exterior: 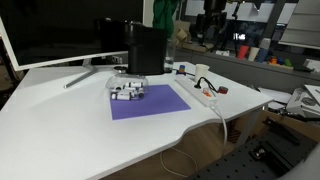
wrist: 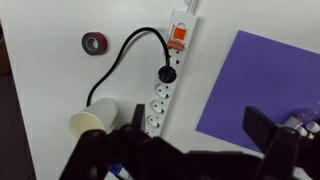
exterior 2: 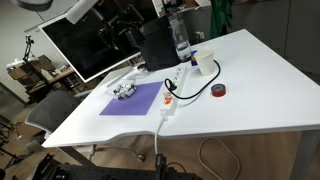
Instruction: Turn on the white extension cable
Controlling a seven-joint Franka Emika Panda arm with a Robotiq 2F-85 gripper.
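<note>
The white extension cable's red switch [exterior: 211,95] [wrist: 179,34], near the white cord, is to be pressed next, so my gripper needs to go to it and close there.
The white extension cable [wrist: 165,85] lies on the white table in the wrist view, a long narrow strip with several sockets. Its red switch [wrist: 178,38] is at the far end, and a black plug [wrist: 168,73] sits in one socket. My gripper [wrist: 197,128] is open and empty. It hovers well above the strip's near end and the mat's edge, touching nothing. The strip also shows in both exterior views [exterior: 200,93] [exterior 2: 172,92], and its white cord [exterior: 221,122] hangs over the table edge.
A purple mat [wrist: 270,85] lies beside the strip, with a clear plastic tray of small white bottles on it. A paper cup [wrist: 92,120] and a red tape roll [wrist: 95,42] stand on the other side. A black box [exterior: 146,50] and a monitor [exterior 2: 90,40] are at the back.
</note>
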